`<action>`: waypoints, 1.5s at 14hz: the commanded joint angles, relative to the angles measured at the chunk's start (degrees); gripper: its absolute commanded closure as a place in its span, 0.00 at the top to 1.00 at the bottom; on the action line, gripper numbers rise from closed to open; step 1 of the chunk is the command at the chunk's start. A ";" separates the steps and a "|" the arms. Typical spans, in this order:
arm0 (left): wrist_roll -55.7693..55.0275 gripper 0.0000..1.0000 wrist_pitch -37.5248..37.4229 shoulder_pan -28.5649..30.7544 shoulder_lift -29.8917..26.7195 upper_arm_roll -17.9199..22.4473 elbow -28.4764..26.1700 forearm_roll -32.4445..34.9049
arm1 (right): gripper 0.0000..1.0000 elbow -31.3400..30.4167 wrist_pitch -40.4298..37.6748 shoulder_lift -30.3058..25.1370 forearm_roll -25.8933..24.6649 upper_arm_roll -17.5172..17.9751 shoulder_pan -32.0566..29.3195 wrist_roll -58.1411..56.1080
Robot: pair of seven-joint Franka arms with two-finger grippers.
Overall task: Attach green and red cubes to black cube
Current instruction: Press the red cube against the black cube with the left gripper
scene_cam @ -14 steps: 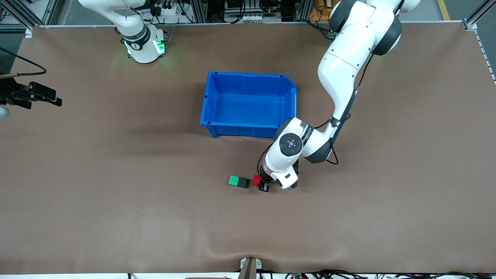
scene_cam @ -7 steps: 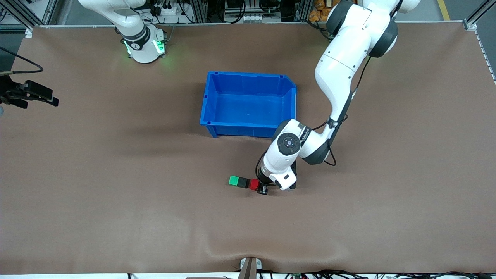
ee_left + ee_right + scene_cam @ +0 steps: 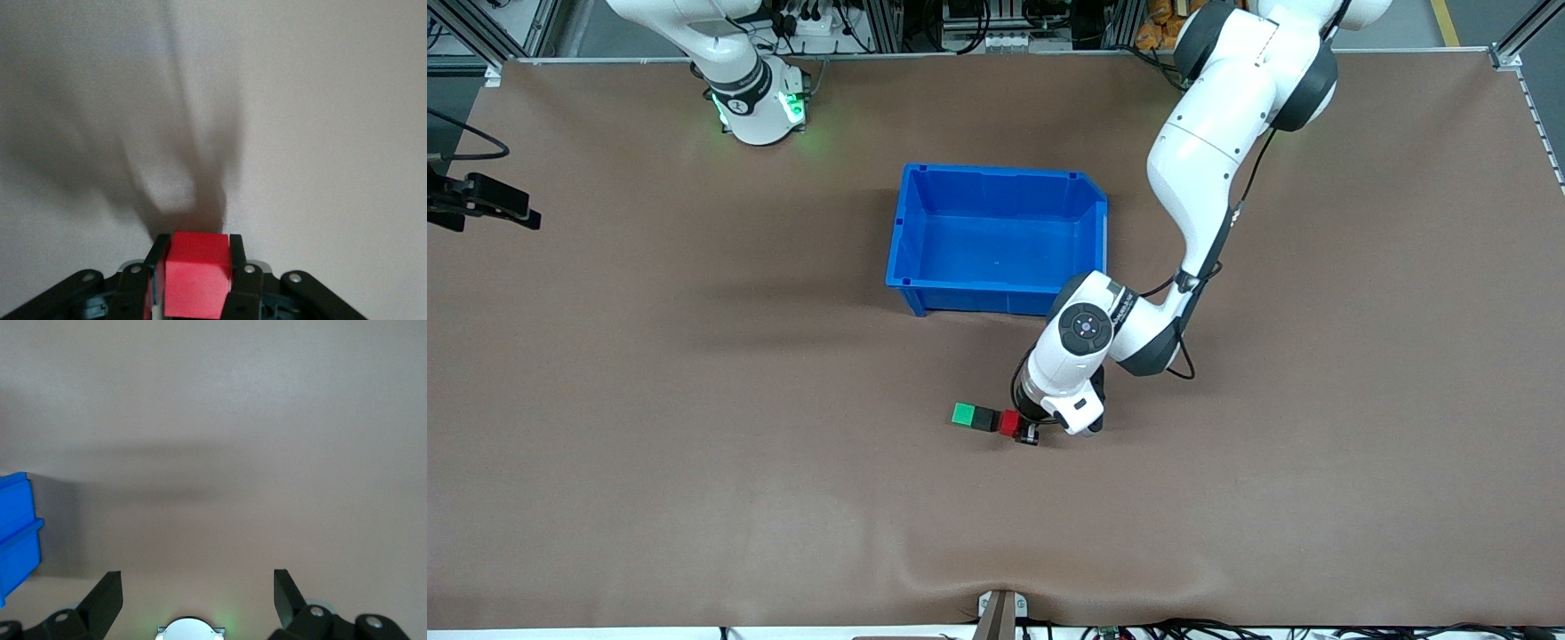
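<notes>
My left gripper should release the red cube and its row on the table slightly nearer the blue bin (image 3: pixel 1004 393).
The green cube (image 3: pixel 963 413) sits flush against the black cube (image 3: pixel 985 419) on the brown table, nearer to the front camera than the blue bin. My left gripper (image 3: pixel 1021 429) is shut on the red cube (image 3: pixel 1010 423) and holds it low against the black cube's face toward the left arm's end. In the left wrist view the red cube (image 3: pixel 197 273) fills the gap between the black fingers (image 3: pixel 235 267) of my left gripper (image 3: pixel 197 245); the black and green cubes are hidden there. My right gripper (image 3: pixel 197 587) waits open and empty over the table's edge at the right arm's end (image 3: pixel 489 200).
An empty blue bin (image 3: pixel 996 293) stands mid-table, farther from the front camera than the cubes; its corner (image 3: pixel 15 533) shows in the right wrist view. The left arm's elbow (image 3: pixel 1089 329) hangs off to the side of the bin.
My left gripper has carried the red cube a short way toward the black cube until the two meet. The right gripper has drifted outward toward the table's edge.
</notes>
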 commanded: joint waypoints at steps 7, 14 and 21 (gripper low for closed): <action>-0.51 0.01 -3.03 -2.70 2.32 0.12 1.14 -2.50 | 1.00 0.03 2.88 -0.17 2.53 0.64 -1.72 10.31; -2.00 0.04 -6.61 -2.88 1.88 0.20 0.26 -3.38 | 1.00 0.12 3.67 -0.08 3.85 0.81 -1.82 10.31; -4.64 0.19 -14.96 -2.45 0.75 0.38 0.61 -5.39 | 1.00 0.12 3.75 0.18 3.94 0.98 -1.38 10.31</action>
